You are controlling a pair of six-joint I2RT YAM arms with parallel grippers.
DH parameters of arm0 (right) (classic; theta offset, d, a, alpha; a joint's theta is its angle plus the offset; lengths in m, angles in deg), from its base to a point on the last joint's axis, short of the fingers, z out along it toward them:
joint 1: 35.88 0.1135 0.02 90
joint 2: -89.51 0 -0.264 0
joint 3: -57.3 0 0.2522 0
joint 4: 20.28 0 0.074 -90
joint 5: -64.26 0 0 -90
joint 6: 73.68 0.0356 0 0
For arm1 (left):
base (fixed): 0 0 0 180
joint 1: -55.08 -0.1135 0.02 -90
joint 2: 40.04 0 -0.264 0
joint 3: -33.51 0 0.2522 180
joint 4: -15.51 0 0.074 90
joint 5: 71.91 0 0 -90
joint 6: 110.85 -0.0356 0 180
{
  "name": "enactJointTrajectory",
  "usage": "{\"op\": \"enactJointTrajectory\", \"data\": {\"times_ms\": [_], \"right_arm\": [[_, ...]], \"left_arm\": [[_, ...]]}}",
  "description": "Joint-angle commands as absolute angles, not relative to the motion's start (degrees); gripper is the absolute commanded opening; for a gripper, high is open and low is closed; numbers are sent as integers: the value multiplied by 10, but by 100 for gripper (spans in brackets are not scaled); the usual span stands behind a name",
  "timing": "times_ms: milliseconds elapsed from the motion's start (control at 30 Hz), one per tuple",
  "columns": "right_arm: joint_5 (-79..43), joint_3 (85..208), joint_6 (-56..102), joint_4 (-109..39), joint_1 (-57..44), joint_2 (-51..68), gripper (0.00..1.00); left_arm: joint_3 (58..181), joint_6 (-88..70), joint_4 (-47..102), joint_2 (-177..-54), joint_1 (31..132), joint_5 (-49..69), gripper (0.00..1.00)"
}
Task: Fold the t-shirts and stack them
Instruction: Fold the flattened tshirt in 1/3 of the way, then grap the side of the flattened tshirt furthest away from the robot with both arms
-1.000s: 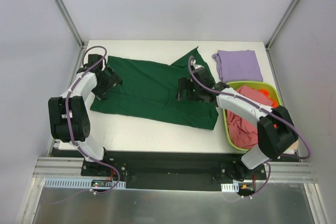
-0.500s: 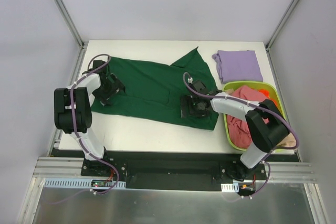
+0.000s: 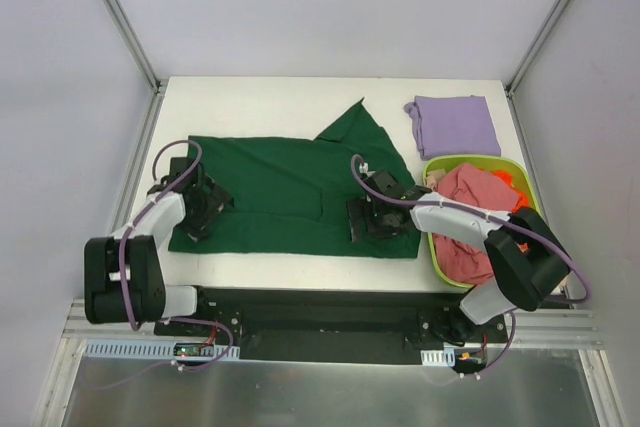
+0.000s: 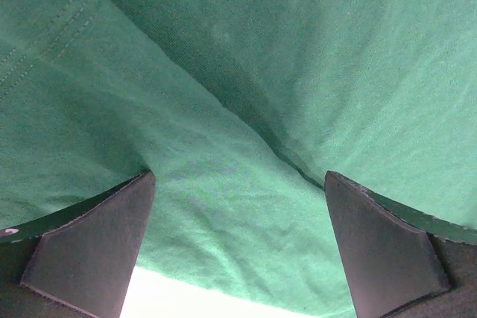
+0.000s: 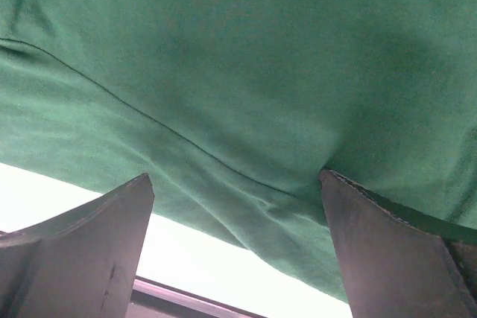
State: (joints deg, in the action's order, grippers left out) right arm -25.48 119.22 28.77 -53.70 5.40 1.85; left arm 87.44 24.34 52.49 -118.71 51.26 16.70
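The left gripper will next close on the dark green t-shirt's far corner (image 3: 193, 141), at the end farthest away from the folded lilac-purple t-shirt.
The large dark green t-shirt (image 3: 285, 187) lies spread flat across the table, one sleeve pointing to the back. My left gripper (image 3: 198, 209) is open, its fingers resting on the shirt's left near part; green cloth (image 4: 261, 72) fills the left wrist view between the fingers (image 4: 97, 236). My right gripper (image 3: 372, 217) is open on the shirt's right near corner; the right wrist view shows the shirt's hem (image 5: 246, 57). A folded lilac-purple t-shirt (image 3: 456, 125) lies at the back right. A pinkish-red t-shirt (image 3: 468, 219) is crumpled in the basket. The beige shirt does not show clearly.
A lime-green plastic basket (image 3: 470, 159) stands at the right edge, beside my right arm, with small orange objects (image 3: 514, 180) inside. A strip of white table (image 3: 290, 269) shows between the shirt's hem and the black front rail. Frame posts stand at the back corners.
Both grippers have moved toward the near edge, dragging the green shirt with them. The shirt now lies flatter and straighter, its hem close to the table's front edge.
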Motion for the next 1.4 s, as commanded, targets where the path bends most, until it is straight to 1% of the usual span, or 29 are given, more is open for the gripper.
{"op": "enactJointTrajectory", "data": {"times_ms": [0,100,233,300,500,567,633,700,767,900,1067,1200,1267,1367], "right_arm": [[-291,1168,284,-572,73,51,96],[-319,1155,284,-591,80,74,96],[-314,1135,275,-573,86,101,96],[-328,1153,265,-580,85,110,96],[-416,1254,231,-610,82,170,96],[-450,1285,231,-601,73,185,96],[-455,1306,215,-566,61,180,96],[-446,1339,199,-549,41,151,96],[-438,1403,182,-557,21,100,96],[-425,1543,175,-575,-18,-28,96],[-391,1715,192,-594,-57,-180,96],[-373,1821,211,-590,-81,-291,96],[-359,1871,231,-587,-95,-344,96],[-317,1940,264,-580,-111,-410,96]], "left_arm": [[797,281,597,-1139,510,206,99],[781,288,607,-1106,510,212,99],[778,287,634,-1059,512,206,99],[792,284,639,-1032,511,215,99],[899,288,679,-1002,511,259,99],[953,278,680,-1027,509,259,99],[1019,264,687,-1070,500,254,99],[1081,253,692,-1126,486,243,99],[1143,246,696,-1186,473,247,99],[1274,225,725,-1328,463,276,99],[1436,207,769,-1472,455,306,98],[1533,194,814,-1563,449,330,92],[1569,190,831,-1601,441,334,85],[1607,196,845,-1647,431,315,79]]}}
